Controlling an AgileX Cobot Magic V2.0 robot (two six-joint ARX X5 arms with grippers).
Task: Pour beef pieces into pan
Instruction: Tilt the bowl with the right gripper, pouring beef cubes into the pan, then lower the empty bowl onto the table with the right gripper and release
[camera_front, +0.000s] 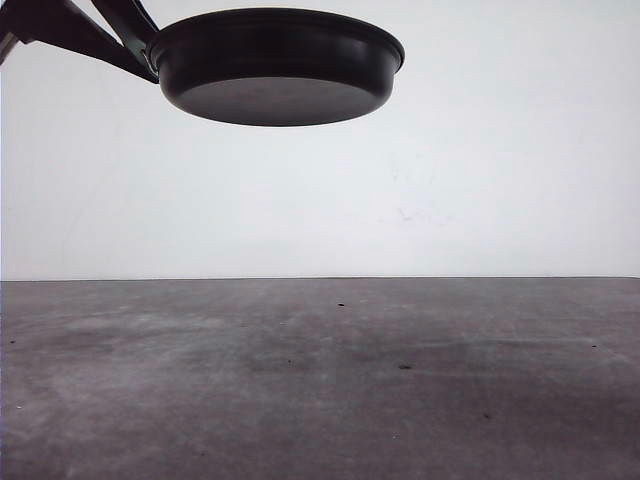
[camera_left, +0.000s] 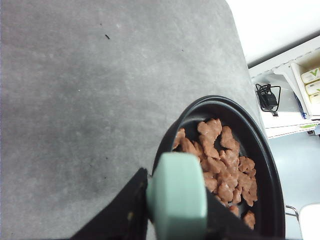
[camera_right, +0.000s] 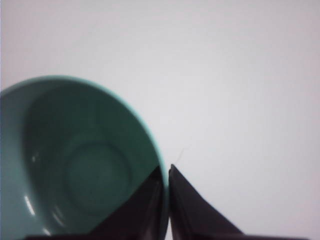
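Note:
My right gripper has the teal bowl. It will let the bowl go on the bare grey table (camera_front: 579, 370) beside the small dark specks, clear of the pan.
The black pan (camera_front: 275, 65) hangs high above the table at the upper left of the front view, seen from below. My left gripper (camera_left: 176, 200) is shut on its pale mint-green handle (camera_left: 177, 192). Inside the pan (camera_left: 260, 150) lie the reddish-brown beef pieces (camera_left: 220, 160) in a low heap. My right gripper (camera_right: 166, 200) is shut on the rim of a teal bowl (camera_right: 75, 160), one finger inside the wall and one outside. The bowl's inside is bare and faces the wrist camera against a white background.
The grey table (camera_front: 320, 380) stretches below the pan, with a white wall (camera_front: 480, 180) behind it. In the left wrist view a shelf with boxes (camera_left: 305, 80) and a black charger (camera_left: 267, 97) stand beyond the table's edge.

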